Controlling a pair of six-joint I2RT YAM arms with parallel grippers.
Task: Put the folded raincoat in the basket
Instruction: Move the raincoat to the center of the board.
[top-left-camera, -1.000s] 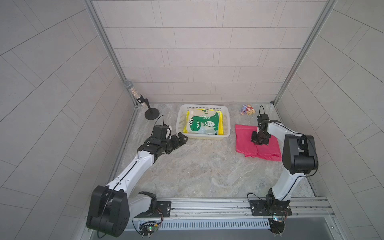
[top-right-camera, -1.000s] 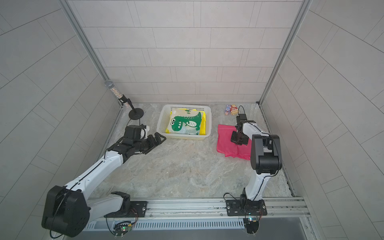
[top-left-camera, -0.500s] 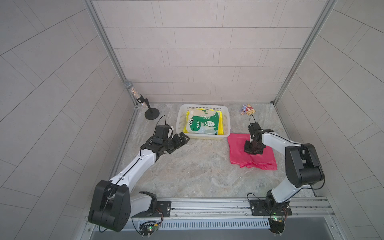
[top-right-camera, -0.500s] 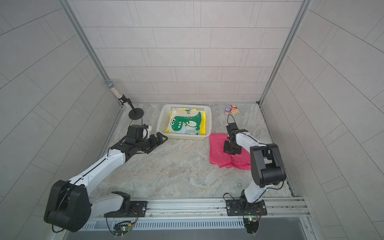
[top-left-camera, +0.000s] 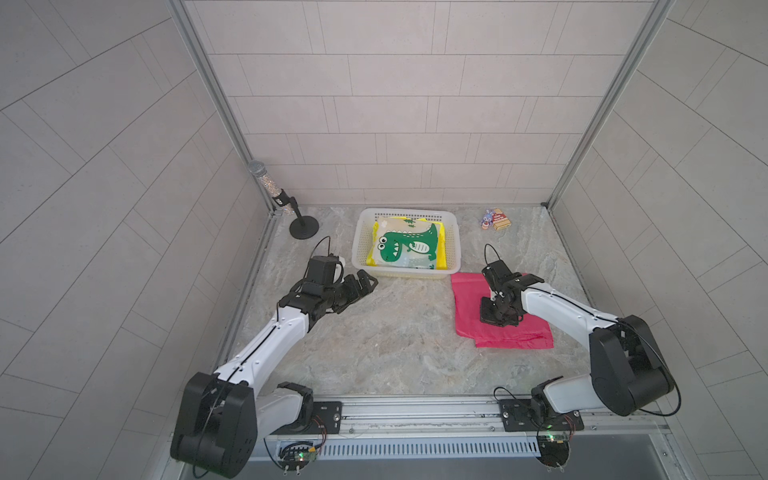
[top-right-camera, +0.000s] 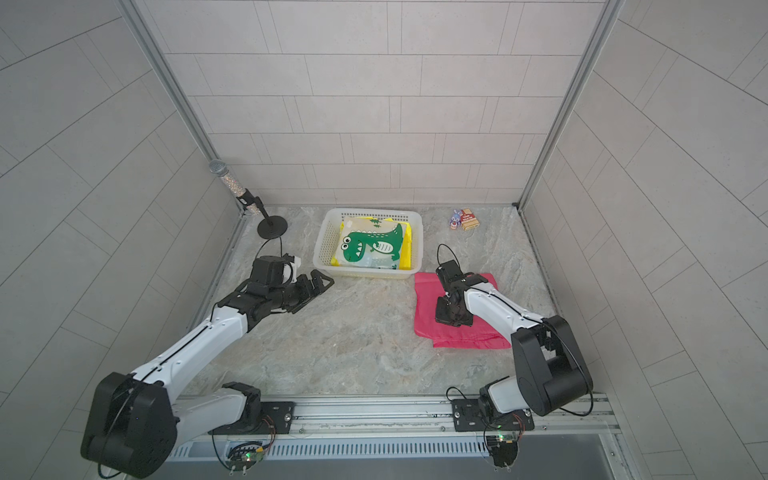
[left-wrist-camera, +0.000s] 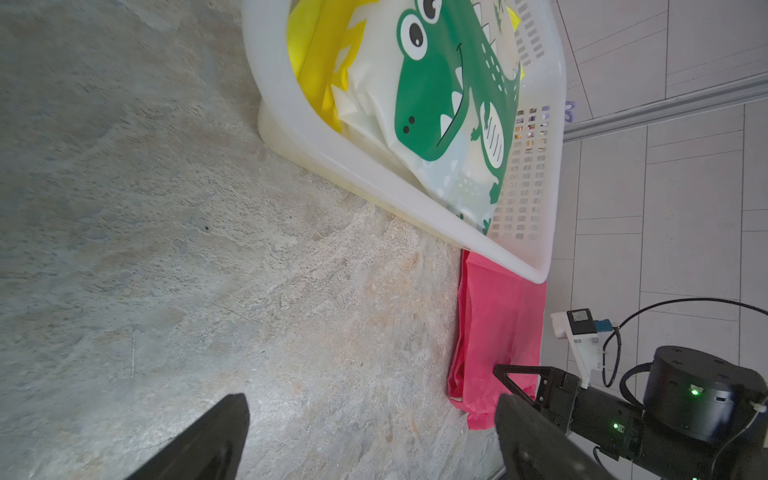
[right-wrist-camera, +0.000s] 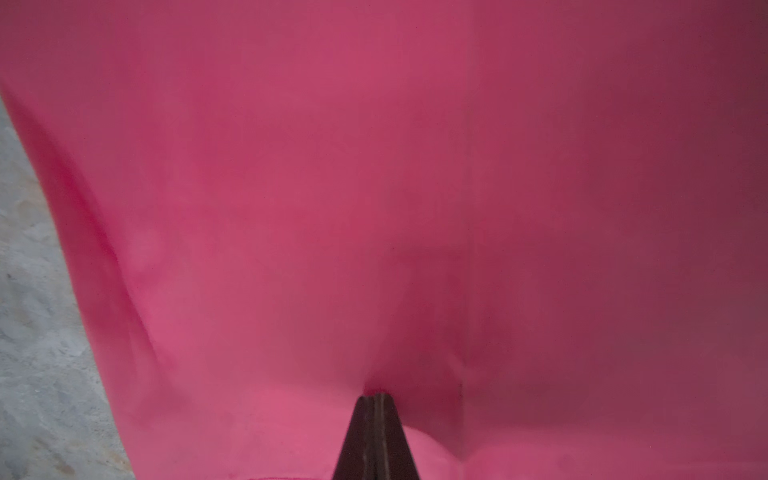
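My left gripper is still open over bare table, away from the folded raincoat. It will next need to close on the raincoat's side edge (left-wrist-camera: 461, 332), opposite my right gripper, so both can lift together.
The folded raincoat (top-left-camera: 469, 299) (top-right-camera: 428, 307) is pink and lies flat on the stone tabletop, just right of the basket's near corner. My right gripper (top-left-camera: 490, 316) (top-right-camera: 446, 318) points down onto it, jaws shut, tips pressed into the fabric (right-wrist-camera: 374, 166), which dimples around them (right-wrist-camera: 376, 395). The white perforated basket (top-left-camera: 405, 272) (top-right-camera: 365, 274) (left-wrist-camera: 374, 178) stands at the back middle and holds a dinosaur-print pack (top-left-camera: 409, 247) over yellow material. My left gripper (top-left-camera: 363, 289) (top-right-camera: 320, 286) (left-wrist-camera: 370, 401) hovers open and empty left of the basket's front, aimed at the bare tabletop in front of the basket.
A clear dispenser filled with grains on a black round stand (top-left-camera: 303, 228) stands at the back left corner. A small toy and a little box (top-left-camera: 496, 219) lie at the back right. Tiled walls close in on three sides, and the arms' rail runs along the front edge.
The right gripper, shut throughout, has slid toward the front and left, and the pink raincoat has moved with it. The left arm has barely moved and stays open.
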